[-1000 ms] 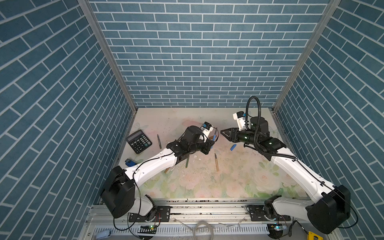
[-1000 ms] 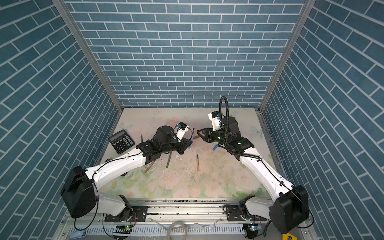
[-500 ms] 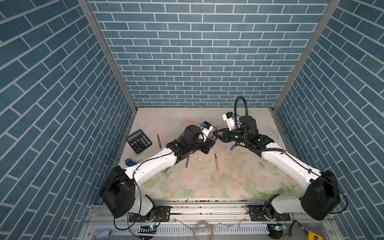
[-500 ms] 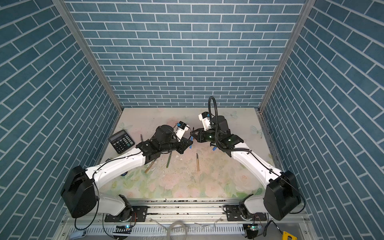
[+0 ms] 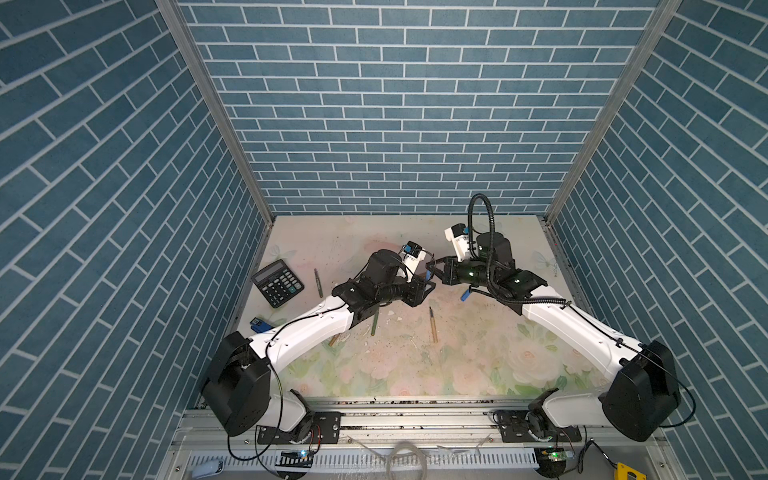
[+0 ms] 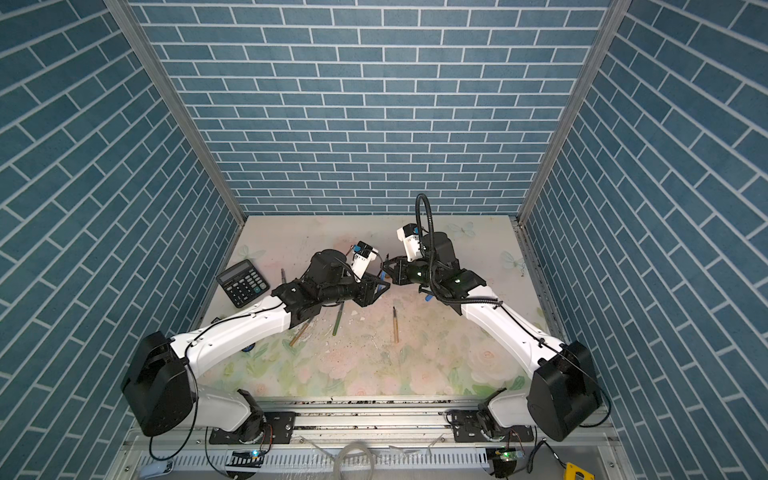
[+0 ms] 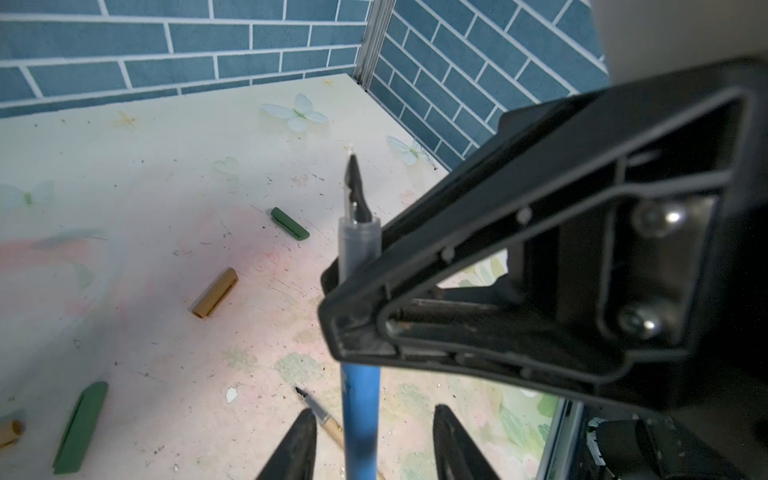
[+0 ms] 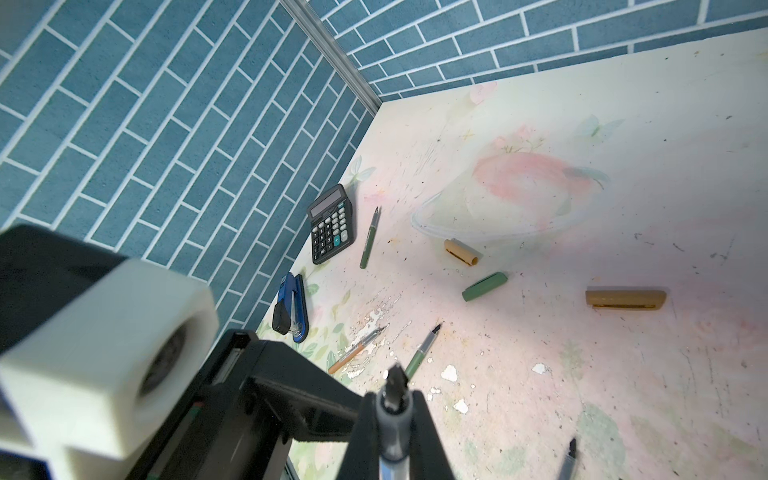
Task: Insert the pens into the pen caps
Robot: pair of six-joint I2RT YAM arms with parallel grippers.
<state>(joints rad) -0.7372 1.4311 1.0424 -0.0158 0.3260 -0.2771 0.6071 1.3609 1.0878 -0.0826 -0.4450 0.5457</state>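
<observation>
My right gripper holds the grip section of the pen that needs capping, so next my left gripper takes the pen's blue body (image 7: 360,412) before my right gripper fetches the blue cap.
A blue pen (image 7: 360,409) with a dark nib stands in the air where both arms meet above the table's middle. My right gripper (image 8: 394,405) is shut on its clear grip section just behind the nib. My left gripper (image 7: 376,444) is open, its fingers either side of the blue barrel with gaps. In both top views the grippers (image 5: 430,277) (image 6: 384,277) meet tip to tip. Loose pen caps lie below: dark green (image 7: 289,223), tan (image 7: 215,293), green (image 7: 81,428), and a blue one (image 5: 465,294). Green (image 5: 375,324) and tan (image 5: 433,326) pens lie on the table.
A black calculator (image 5: 277,283) and a blue stapler (image 8: 291,307) sit by the left wall. Another green pen (image 8: 370,239) lies next to the calculator, and an orange-tan pen (image 8: 355,349) lies under the left arm. Blue brick walls close in three sides.
My right gripper swung left to the left gripper and shut on the blue pen's front end. The left gripper's jaws then opened off the barrel.
</observation>
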